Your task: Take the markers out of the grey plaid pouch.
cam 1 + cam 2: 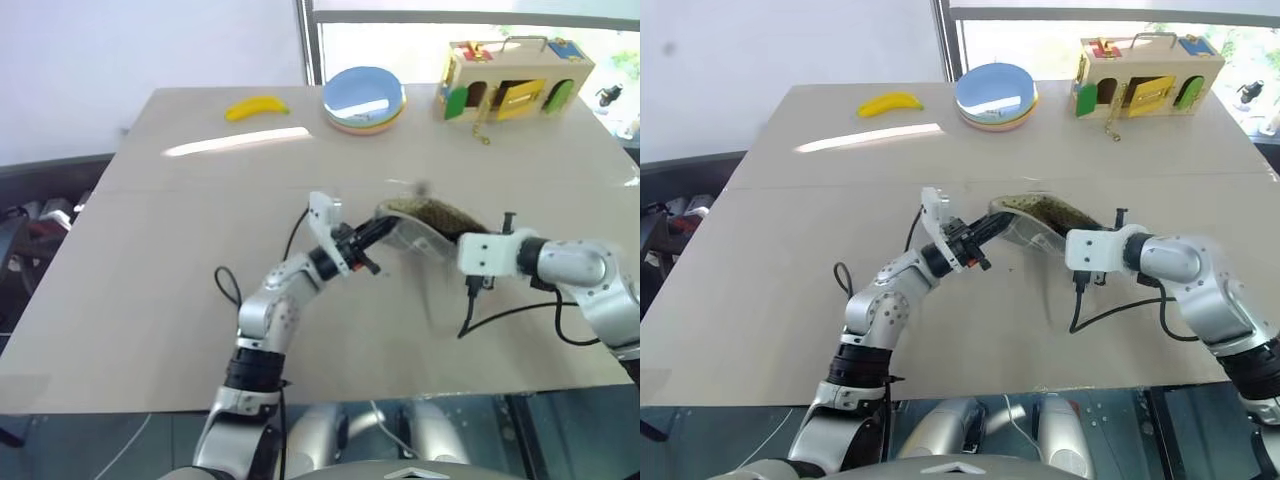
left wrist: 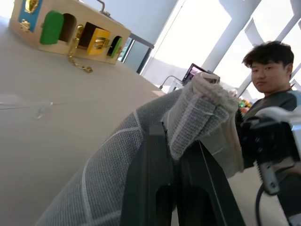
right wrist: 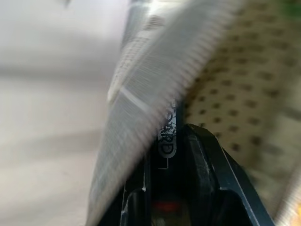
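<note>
Next, my left gripper releases the grey plaid pouch on the bare table (image 1: 319, 224) before the stacked plates.
The grey plaid pouch (image 1: 428, 216) hangs above the table between my two arms, its mouth gaping upward and showing a dotted lining (image 3: 235, 84). My left gripper (image 1: 384, 226) is shut on the pouch's left end, where the grey gridded fabric (image 2: 113, 174) bunches over the black fingers (image 2: 150, 188). At the pouch's right end, my right gripper (image 1: 457, 240) is shut on a marker at the open mouth. A marker's printed barrel shows between my right gripper's fingers.
A wooden toy box (image 1: 515, 85) stands at the table's far right, stacked plates (image 1: 363, 98) in the far middle, and a banana (image 1: 257, 107) to their left. A person (image 2: 268, 70) sits beyond the table. The tabletop (image 1: 150, 280) under the pouch is bare.
</note>
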Controlling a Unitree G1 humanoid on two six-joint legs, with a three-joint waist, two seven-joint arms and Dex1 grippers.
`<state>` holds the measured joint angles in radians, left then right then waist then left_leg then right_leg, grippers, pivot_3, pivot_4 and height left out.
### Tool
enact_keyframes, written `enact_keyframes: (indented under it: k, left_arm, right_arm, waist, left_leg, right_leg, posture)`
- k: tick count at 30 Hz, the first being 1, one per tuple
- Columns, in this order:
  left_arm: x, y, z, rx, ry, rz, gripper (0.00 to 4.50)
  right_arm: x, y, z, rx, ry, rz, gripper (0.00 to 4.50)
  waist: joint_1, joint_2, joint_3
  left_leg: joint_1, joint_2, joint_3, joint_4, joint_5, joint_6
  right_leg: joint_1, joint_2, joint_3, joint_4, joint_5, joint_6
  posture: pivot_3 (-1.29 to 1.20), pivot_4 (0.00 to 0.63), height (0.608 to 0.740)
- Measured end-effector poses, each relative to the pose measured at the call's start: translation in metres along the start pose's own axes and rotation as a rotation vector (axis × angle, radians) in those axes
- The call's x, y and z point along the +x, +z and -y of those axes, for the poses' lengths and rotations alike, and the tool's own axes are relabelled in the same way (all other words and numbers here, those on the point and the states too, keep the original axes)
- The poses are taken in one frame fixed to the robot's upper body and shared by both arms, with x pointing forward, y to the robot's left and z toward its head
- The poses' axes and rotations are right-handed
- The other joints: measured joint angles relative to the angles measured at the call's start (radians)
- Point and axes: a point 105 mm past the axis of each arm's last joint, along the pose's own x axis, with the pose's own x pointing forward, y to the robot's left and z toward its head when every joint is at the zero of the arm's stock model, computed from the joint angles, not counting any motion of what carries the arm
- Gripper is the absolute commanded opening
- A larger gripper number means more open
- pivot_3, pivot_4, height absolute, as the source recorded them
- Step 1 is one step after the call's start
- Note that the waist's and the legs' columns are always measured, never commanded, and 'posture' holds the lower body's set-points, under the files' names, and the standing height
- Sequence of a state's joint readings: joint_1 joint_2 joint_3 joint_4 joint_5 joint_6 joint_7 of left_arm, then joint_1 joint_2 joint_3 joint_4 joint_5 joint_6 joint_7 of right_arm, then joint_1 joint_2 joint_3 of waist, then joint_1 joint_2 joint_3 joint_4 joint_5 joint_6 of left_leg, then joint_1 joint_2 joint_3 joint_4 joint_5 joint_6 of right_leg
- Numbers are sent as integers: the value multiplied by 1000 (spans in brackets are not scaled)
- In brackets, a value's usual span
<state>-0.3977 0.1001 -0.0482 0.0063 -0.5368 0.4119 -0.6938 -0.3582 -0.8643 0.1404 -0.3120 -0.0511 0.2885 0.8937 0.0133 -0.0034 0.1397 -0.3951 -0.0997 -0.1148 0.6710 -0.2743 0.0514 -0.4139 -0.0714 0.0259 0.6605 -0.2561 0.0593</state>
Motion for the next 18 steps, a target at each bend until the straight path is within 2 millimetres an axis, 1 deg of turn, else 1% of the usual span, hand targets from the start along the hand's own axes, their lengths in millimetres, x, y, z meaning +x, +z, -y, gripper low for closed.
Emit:
enact_keyframes:
  k: [4, 6, 10, 12, 13, 14, 15, 16, 17, 18]
  left_arm:
    - [-7, 1, -6, 52, 20, -13, 0]
    - [-13, 4, -11, 97, 37, -17, 0]
    - [-20, 7, -17, 153, 55, -25, 0]
    - [-22, 7, -19, 179, 64, -30, 0]
    - [-24, 7, -20, 189, 70, -33, 0]
    - [-26, 7, -21, 198, 78, -33, 0]
    - [-27, 8, -22, 202, 82, -31, 0]
    - [-30, 9, -24, 210, 98, -28, 0]
    - [-34, 11, -29, 222, 121, -29, 0]
    - [-40, 14, -33, 246, 145, -34, 0]
  right_arm:
    - [-20, 13, 9, 213, 15, 97, 459]
    - [-40, 23, 12, 350, 49, 191, 459]
    - [-59, 35, 14, 437, 86, 283, 459]
    - [-65, 40, 21, 475, 67, 321, 459]
    - [-67, 39, 27, 494, 31, 324, 459]
    - [-67, 31, 36, 522, -24, 294, 459]
    - [-67, 24, 40, 536, -55, 266, 459]
    - [-68, 6, 46, 562, -112, 191, 459]
    - [-69, -14, 47, 575, -152, 105, 459]
    - [-70, -35, 43, 575, -163, -4, 459]
  waist:
    - [2, 0, 0]
    - [3, 0, 0]
    - [1, 0, 0]
    - [0, 0, 0]
    - [0, 0, 0]
    - [1, 0, 0]
    - [2, 0, 0]
    - [5, 0, 0]
    - [7, 0, 0]
    - [9, 0, 0]
  left_leg:
    - [0, 0, -1, 0, 0, 0]
    - [-1, 0, -2, 0, 0, 0]
    - [-1, 0, -1, -1, 0, 0]
    - [-1, 0, -1, -1, 0, 0]
    - [-1, 0, -1, -1, 0, 0]
    - [0, 0, -1, 0, 0, 0]
    - [-1, 0, -1, 0, 0, 0]
    - [-1, -1, -1, 0, 0, 0]
    - [-1, -1, -1, 0, 0, 0]
    - [-1, -1, -1, 0, 0, 0]
  right_leg:
    - [0, 0, -1, 0, 0, 0]
    - [0, 0, -1, -1, 0, 0]
    - [0, -1, -1, -1, 0, 0]
    - [0, -1, 0, -1, 0, 0]
    - [0, -1, 0, -1, 0, 0]
    - [0, -1, 0, 0, 0, 0]
    - [0, -1, -1, 0, 0, 0]
    - [0, -1, -1, -1, 0, 0]
    - [0, -1, -1, -1, 0, 0]
    - [0, -1, -1, -1, 0, 0]
  posture:
    - [0, 150, 740]
    - [0, 150, 740]
    - [0, 150, 740]
    - [0, 150, 740]
    - [0, 150, 740]
    - [0, 150, 740]
    - [0, 150, 740]
    - [0, 150, 740]
    - [0, 150, 740]
    - [0, 150, 740]
